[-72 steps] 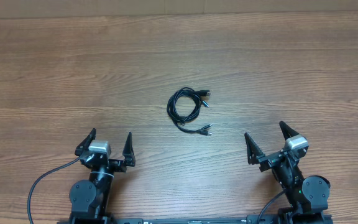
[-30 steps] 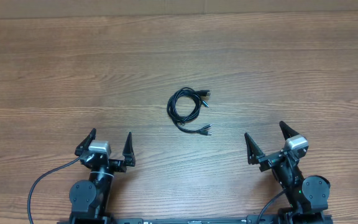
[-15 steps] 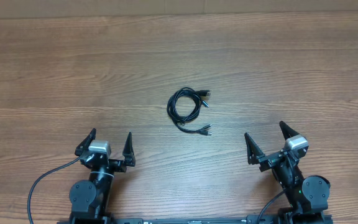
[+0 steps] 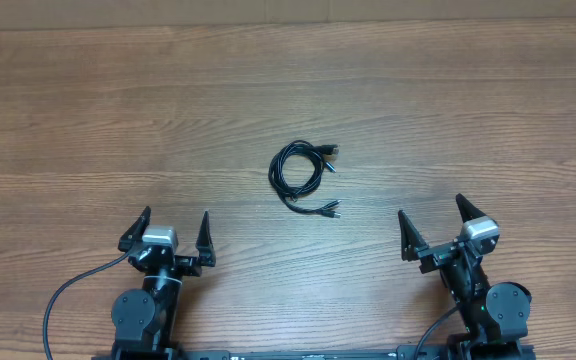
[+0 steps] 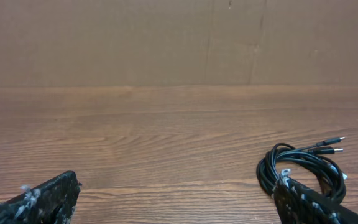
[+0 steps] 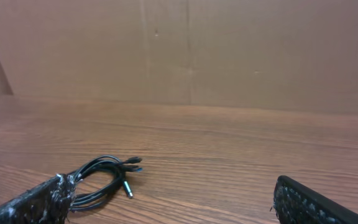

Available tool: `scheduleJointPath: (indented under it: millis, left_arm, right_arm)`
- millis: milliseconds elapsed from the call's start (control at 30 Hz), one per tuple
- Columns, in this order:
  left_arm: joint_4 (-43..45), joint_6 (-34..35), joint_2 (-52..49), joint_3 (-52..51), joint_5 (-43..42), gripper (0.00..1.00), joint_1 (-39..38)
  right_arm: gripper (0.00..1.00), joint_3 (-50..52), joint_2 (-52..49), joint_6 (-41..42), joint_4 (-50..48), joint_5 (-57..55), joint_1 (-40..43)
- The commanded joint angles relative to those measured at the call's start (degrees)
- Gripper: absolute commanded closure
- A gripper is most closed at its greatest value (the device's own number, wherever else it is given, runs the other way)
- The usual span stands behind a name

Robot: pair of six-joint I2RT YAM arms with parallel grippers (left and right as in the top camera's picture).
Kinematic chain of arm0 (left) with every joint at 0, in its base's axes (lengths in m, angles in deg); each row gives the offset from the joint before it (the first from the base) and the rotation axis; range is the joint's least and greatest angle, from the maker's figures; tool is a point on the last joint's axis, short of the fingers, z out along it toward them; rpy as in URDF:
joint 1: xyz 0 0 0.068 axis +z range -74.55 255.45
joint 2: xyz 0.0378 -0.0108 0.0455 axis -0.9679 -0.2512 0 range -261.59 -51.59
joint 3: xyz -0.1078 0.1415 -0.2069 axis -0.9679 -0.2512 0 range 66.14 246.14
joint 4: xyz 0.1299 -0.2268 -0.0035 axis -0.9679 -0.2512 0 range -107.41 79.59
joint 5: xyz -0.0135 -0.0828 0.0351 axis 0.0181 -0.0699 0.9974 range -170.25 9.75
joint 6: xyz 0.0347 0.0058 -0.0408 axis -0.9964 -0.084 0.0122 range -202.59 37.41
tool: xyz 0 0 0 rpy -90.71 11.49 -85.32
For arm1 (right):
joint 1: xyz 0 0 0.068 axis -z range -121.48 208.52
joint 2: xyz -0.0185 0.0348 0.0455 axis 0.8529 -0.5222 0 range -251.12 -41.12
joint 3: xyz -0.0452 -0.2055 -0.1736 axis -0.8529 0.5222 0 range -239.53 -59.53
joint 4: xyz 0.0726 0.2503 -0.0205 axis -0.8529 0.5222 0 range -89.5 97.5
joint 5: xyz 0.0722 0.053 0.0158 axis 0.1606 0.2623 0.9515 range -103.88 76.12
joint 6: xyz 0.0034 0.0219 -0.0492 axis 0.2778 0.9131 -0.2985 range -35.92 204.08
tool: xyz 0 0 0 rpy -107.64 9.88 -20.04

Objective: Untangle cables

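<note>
Next, my left gripper closes on the loops' side [image 4: 275,182] [image 5: 263,178] that faces it, opposite the plug ends of the black cable bundle.
The cables [image 4: 301,173] lie as one small bundle of thin black loops on the wooden table [image 4: 448,110], with plug ends pointing right and down. The bundle also shows at the right of the left wrist view [image 5: 303,168] and at the lower left of the right wrist view [image 6: 101,180]. My left gripper [image 4: 174,230] is open and empty, near the front edge, well left of and nearer than the bundle. My right gripper [image 4: 433,222] is open and empty, near the front edge, well right of the bundle. Neither touches the cables.
A thicker black arm cable [image 4: 68,295] curves by the left arm's base. A brown cardboard wall [image 5: 179,37] stands along the table's far edge.
Both grippers have shifted very slightly. The cable bundle has not moved.
</note>
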Motion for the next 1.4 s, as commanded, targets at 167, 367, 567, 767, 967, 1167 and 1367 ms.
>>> scheduleJointPath:
  millis: [167,367,567,767,967,1167,1367]
  left_arm:
    - [0.1,-1.9,0.5,-0.2,1.2,0.00,-0.3]
    - [-0.1,3.0,0.5,-0.2,0.5,0.01,-0.3]
    - [-4.1,5.7,0.4,2.4,0.5,0.01,-0.3]
    - [-11.5,5.6,-1.6,8.1,0.7,0.00,-0.3]
    - [-14.5,5.4,-9.3,14.6,-0.9,0.00,-0.3]
    - [-18.2,5.4,-22.3,23.3,-1.2,0.00,-0.3]
    - [-24.8,5.4,-37.7,34.8,-4.0,0.00,-0.4]
  right_arm:
    - [0.00,0.6,0.6,-0.5,-0.2,-0.8,-0.1]
    - [0.00,0.6,0.6,3.5,-0.1,-1.0,-0.1]
    - [0.00,-0.7,0.4,9.6,2.3,-5.1,-0.1]
    - [0.00,-6.3,-2.8,9.6,9.7,-7.6,-0.1]
    - [0.00,-12.6,-9.7,9.6,14.7,-8.0,-0.1]
    - [0.00,-18.9,-19.1,9.6,17.5,-7.5,-0.1]
    - [0.00,-27.5,-30.4,11.3,23.5,-7.4,-0.1]
